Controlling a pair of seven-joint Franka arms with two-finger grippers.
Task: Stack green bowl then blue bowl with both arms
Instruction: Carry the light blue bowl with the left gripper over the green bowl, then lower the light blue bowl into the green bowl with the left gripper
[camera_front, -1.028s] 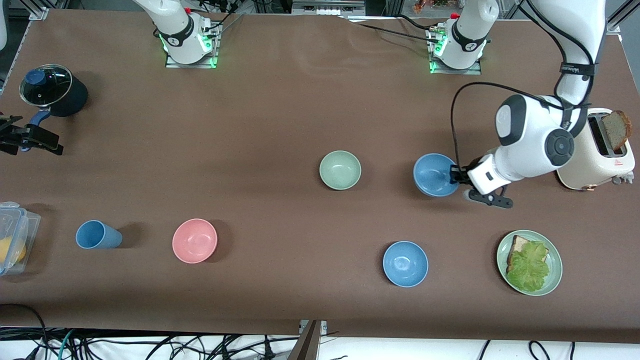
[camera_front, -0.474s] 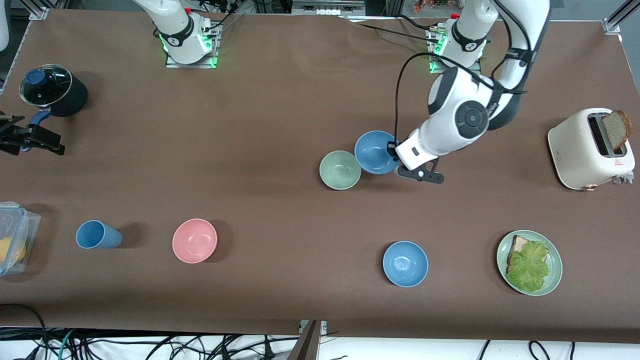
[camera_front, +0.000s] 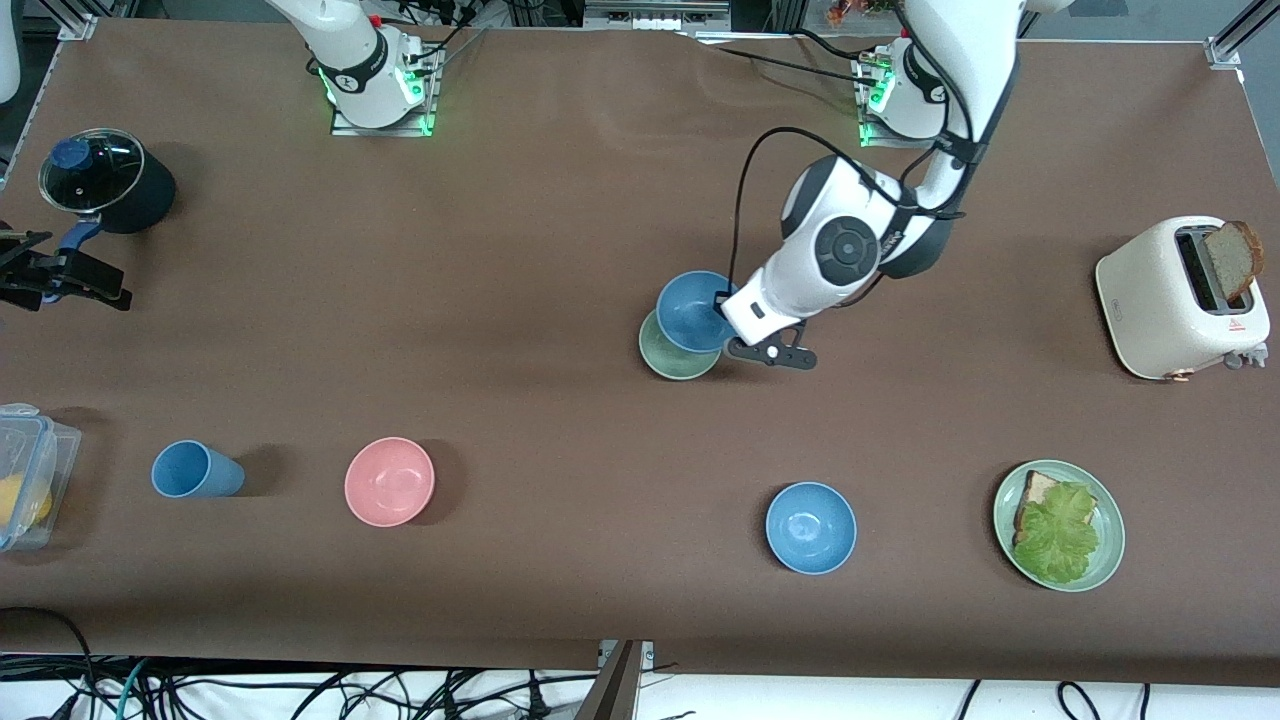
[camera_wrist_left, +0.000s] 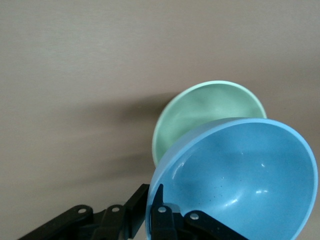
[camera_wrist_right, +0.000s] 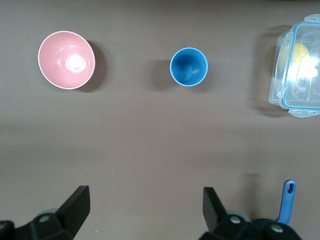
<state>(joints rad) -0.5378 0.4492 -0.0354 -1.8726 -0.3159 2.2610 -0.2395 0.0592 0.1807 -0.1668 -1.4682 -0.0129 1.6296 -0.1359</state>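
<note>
My left gripper will release the blue bowl nested inside the green bowl (camera_front: 679, 341) (camera_wrist_left: 210, 136) close to the middle of the table. The blue bowl is still tilted over the green one.
The green bowl (camera_front: 672, 356) stands near the middle of the table, partly covered from above. My left gripper (camera_front: 722, 304) is shut on the rim of a blue bowl (camera_front: 694, 312) and holds it tilted over the green bowl, off-centre. In the left wrist view the blue bowl (camera_wrist_left: 240, 180) overlaps the green bowl (camera_wrist_left: 200, 110), with one finger of my left gripper (camera_wrist_left: 152, 202) inside the rim and one outside. A second blue bowl (camera_front: 811, 527) sits nearer the front camera. My right gripper (camera_wrist_right: 145, 200) is open and empty, waiting beside the pot (camera_front: 105, 180).
A pink bowl (camera_front: 389, 481), a blue cup (camera_front: 195, 470) and a plastic container (camera_front: 25, 475) sit toward the right arm's end. A green plate with bread and lettuce (camera_front: 1059, 525) and a toaster (camera_front: 1180, 295) stand toward the left arm's end.
My left arm has carried the blue bowl from beside the toaster toward the right arm's end, until it is over the green bowl. The right arm has not moved.
</note>
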